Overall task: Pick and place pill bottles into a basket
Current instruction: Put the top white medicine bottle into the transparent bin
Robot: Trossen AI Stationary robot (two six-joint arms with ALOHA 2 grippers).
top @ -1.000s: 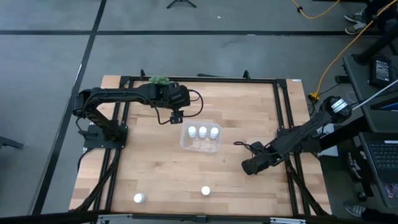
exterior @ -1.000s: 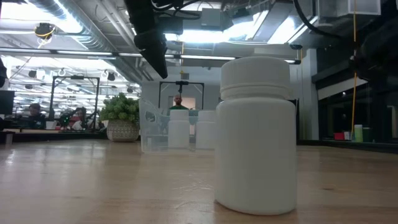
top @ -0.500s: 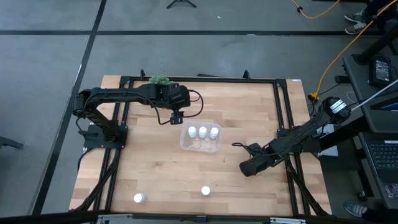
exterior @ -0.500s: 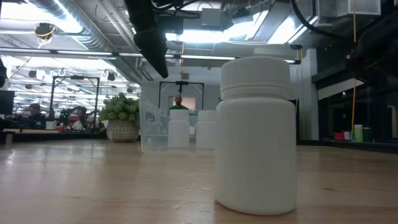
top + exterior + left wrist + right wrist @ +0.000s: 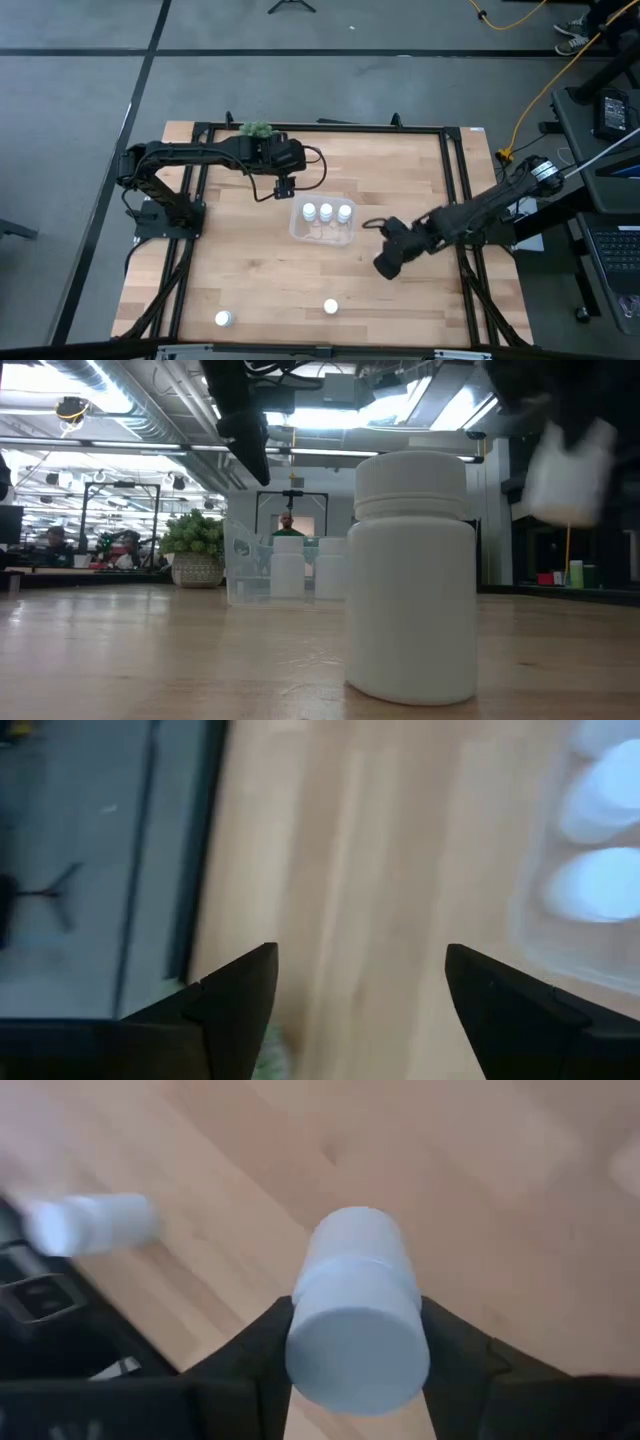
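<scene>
Next, my right gripper sets the white pill bottle down in the clear basket's open space (image 5: 337,232) by its near side.
The clear basket (image 5: 323,224) lies mid-table and holds three white pill bottles (image 5: 326,211); in the low view (image 5: 285,572) they stand inside it. Two more bottles stand near the table's near edge, one (image 5: 223,318) toward the left and one (image 5: 330,307) near the middle; the latter shows large in the low view (image 5: 415,580). My right gripper (image 5: 384,264) is right of the basket, shut on another white bottle (image 5: 355,1320). My left gripper (image 5: 283,189) is open and empty, just beyond the basket's far left corner. My right gripper pinches the bottle between its two fingers, one finger (image 5: 262,1342) on each side of its body (image 5: 318,1330). The bottle lies along the fingers with one round end toward the wrist camera. It is lifted clear of the table and shows blurred in the low view (image 5: 570,470).
A green bushy plant (image 5: 257,129) stands at the table's far edge behind my left arm. A black frame (image 5: 445,180) runs around the wooden top. Bare wood lies between the basket and the two near bottles.
My right gripper has gone up and toward the table's left, closer to the basket, carrying the bottle, which has come into the low view high above the table.
</scene>
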